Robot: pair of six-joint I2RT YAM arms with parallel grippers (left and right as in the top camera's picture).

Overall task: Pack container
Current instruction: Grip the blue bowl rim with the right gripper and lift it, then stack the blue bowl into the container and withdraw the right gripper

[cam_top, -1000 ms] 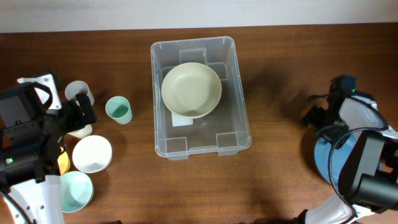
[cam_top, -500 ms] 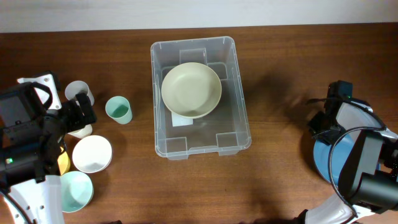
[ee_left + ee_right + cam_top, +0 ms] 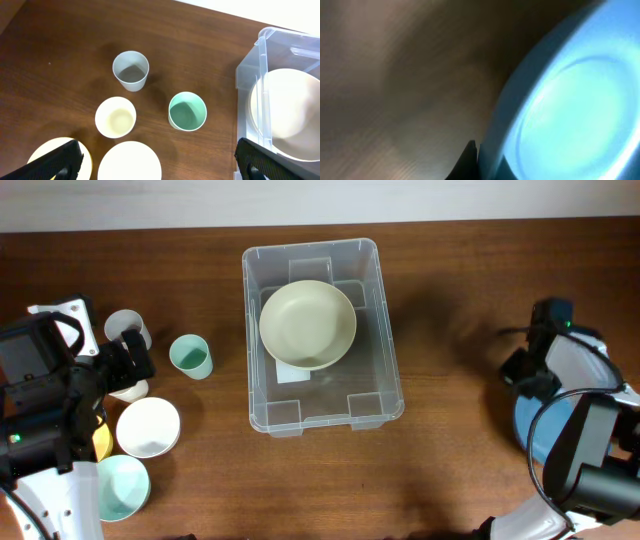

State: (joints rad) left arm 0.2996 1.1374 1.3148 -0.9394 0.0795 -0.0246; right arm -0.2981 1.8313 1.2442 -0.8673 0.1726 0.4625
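The robot's left gripper should next move to the green cup and close on the green cup's rim [image 3: 208, 351] [image 3: 205, 109], on the side that faces the container.
The container [image 3: 386, 330], a large clear bin, stands at the table's middle with a cream bowl [image 3: 307, 323] inside it; its corner [image 3: 250, 75] shows in the left wrist view too. At the right edge my right gripper [image 3: 481, 150] is shut on the rim of a blue bowl [image 3: 570, 100], one finger on each side of it. The blue bowl [image 3: 530, 435] lies partly under that arm in the overhead view. My left gripper [image 3: 159, 152] hangs open above the cups at the left, holding nothing.
Left of the container stand a grey cup [image 3: 131, 70], a green cup [image 3: 187, 111] and a cream cup [image 3: 116, 117]. A white bowl [image 3: 148, 427], a pale green bowl [image 3: 122, 485] and a yellow dish [image 3: 47, 150] lie nearer the front left.
My right gripper has closed on the blue bowl's rim, its arm shifting slightly. The blue bowl has shifted slightly right with the gripper; the left arm and everything else have stayed put.
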